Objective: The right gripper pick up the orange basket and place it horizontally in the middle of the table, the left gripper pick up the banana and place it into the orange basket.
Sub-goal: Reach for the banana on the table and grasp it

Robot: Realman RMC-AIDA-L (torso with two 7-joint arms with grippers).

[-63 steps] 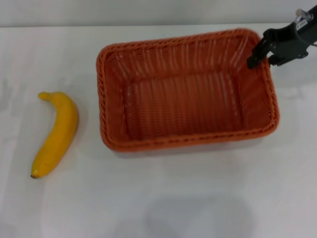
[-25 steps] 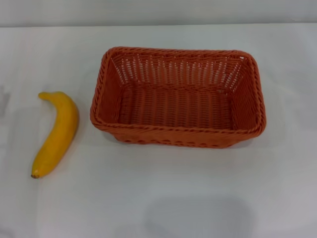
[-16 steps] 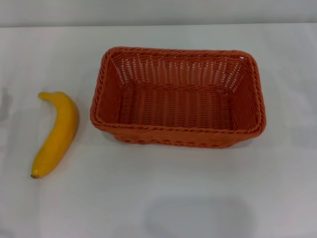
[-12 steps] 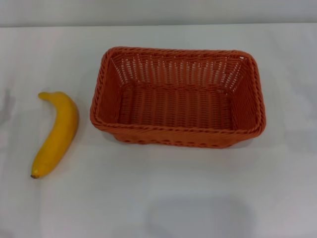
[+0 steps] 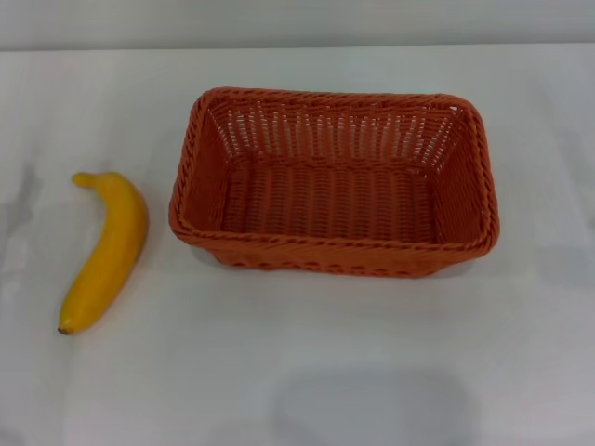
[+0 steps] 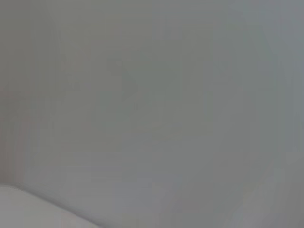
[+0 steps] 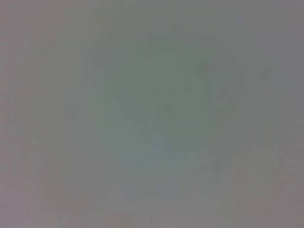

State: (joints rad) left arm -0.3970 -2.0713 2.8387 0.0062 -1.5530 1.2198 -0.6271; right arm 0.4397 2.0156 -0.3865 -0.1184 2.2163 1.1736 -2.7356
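Note:
The fingers of my left gripper need to next go to the middle of the banana point(image 5: 122, 235) beside the orange basket and close there.
The orange basket point(image 5: 335, 181) rests flat on the white table point(image 5: 307, 362), its long side running left to right, near the middle of the head view. It holds nothing. The banana point(image 5: 104, 251) lies on the table to the basket's left, apart from it, with its dark tip toward the near edge. Neither the left gripper nor the right gripper shows in the head view. Both wrist views give a plain grey field with no fingers, but the left also shows a pale edged surface at its lower left corner.
A grey wall strip point(image 5: 297, 20) runs along the table's far edge. A faint shadow point(image 5: 19, 200) lies on the table left of the banana. Bare white tabletop spreads in front of the basket.
The right gripper, which held the tilted basket's far right corner 2.5 s ago, has left the view; the basket now lies flat. A faint shadow at the far left has grown slightly.

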